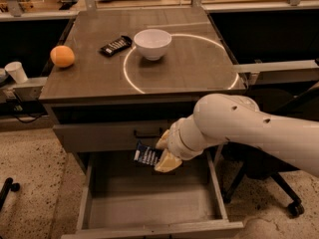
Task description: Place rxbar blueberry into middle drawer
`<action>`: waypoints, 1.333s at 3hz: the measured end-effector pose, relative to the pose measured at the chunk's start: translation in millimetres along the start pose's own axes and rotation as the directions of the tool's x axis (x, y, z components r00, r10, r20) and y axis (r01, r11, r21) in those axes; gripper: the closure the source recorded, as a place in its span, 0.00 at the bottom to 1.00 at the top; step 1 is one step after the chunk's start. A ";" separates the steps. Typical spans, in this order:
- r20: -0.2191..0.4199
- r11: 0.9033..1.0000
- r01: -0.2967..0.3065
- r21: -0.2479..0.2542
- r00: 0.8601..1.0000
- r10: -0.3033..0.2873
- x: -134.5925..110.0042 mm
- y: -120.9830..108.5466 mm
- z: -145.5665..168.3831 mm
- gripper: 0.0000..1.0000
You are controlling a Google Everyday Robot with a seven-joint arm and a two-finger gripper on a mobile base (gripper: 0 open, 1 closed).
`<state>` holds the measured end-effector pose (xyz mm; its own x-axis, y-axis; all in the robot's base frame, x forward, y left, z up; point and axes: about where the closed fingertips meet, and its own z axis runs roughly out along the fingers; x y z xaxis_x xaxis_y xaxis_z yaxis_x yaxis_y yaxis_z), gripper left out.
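The robot's gripper will release the rxbar blueberry on the middle drawer's grey bottom (157,177), in line with the dark handle.
My gripper (160,154) is shut on the rxbar blueberry (147,155), a dark blue wrapper with white lettering that sticks out to the left of the cream fingers (168,163). The bar hangs over the back part of the open middle drawer (149,203), a grey tray with a plain floor, just below the closed drawer front with a dark handle (144,133). My white arm (249,128) reaches in from the right.
On the cabinet top stand a white bowl (152,43), a black-wrapped bar (115,45) and an orange (62,56). A white cup (17,71) sits on a ledge at the left. An office chair base (279,193) stands at the right.
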<state>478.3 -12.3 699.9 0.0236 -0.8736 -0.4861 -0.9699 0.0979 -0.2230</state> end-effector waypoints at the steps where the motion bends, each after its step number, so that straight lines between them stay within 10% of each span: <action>1: 0.028 0.997 -0.001 0.072 1.000 -0.001 -6.0 -19.0 0.9 1.00; 4: 0.139 0.995 -0.036 0.089 0.990 0.024 61.7 -42.8 61.0 1.00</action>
<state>536.1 -41.3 628.0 0.0338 -0.7964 -0.6038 -0.9448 0.1715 -0.2791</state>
